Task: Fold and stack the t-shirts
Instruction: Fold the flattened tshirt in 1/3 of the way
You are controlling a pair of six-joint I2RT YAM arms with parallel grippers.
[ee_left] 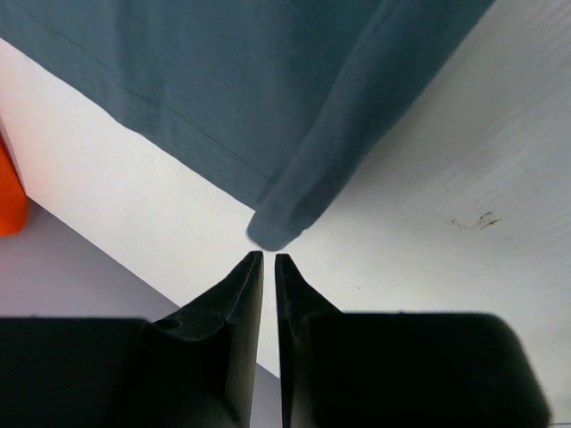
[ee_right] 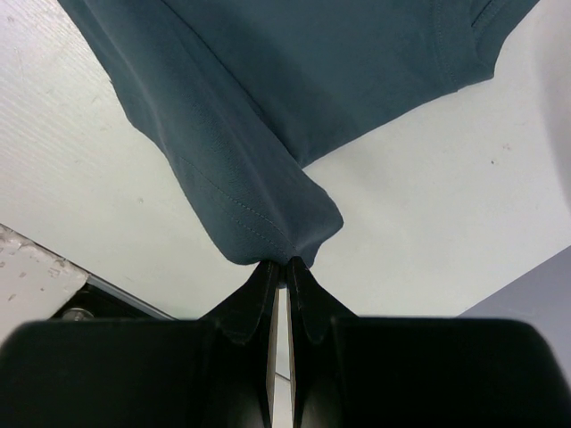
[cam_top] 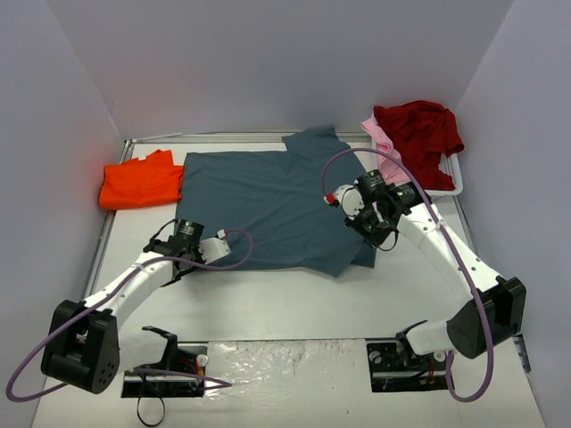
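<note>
The left gripper's shut fingers are short of the blue-grey t-shirt's corner, so the robot should open them and pinch that corner [ee_left: 284, 218] before both grippers lift.
A slate blue-grey t-shirt [cam_top: 277, 205] lies spread flat in the middle of the table. My left gripper [cam_top: 217, 251] sits at its near left corner. In the left wrist view this gripper [ee_left: 269, 257] is shut and empty, with the shirt corner [ee_left: 272, 234] just past its tips. My right gripper [cam_top: 368, 225] is over the shirt's right edge. In the right wrist view it [ee_right: 286, 264] is shut on a pinched fold of the shirt [ee_right: 268, 223]. An orange t-shirt [cam_top: 141, 183] lies folded at the far left. A dark red t-shirt [cam_top: 419, 129] and a pale pink one [cam_top: 384, 147] lie heaped at the far right.
A white plastic basket [cam_top: 451, 185] at the back right holds the red and pink shirts. White walls close in the table on the left, back and right. The orange shirt's edge shows in the left wrist view [ee_left: 9, 192]. Purple cables loop over both arms.
</note>
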